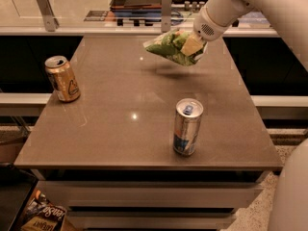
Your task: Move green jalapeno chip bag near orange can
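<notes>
Next, my gripper sets the green jalapeno chip bag down between the orange can and the brown table's middle [106, 83].
The green jalapeno chip bag [169, 47] hangs in the air above the far right part of the brown table [120, 129], its shadow on the tabletop below. My gripper [191, 45] is shut on the bag's right end, reaching in from the upper right on a white arm. The orange can [62, 79] stands upright near the table's left edge, well to the left of the bag.
A taller slim silver-and-blue can [187, 126] stands upright near the table's front right. A counter with a metal rail [166, 6] and a dark tray runs behind the table. A printed bag [42, 217] lies on the floor at lower left.
</notes>
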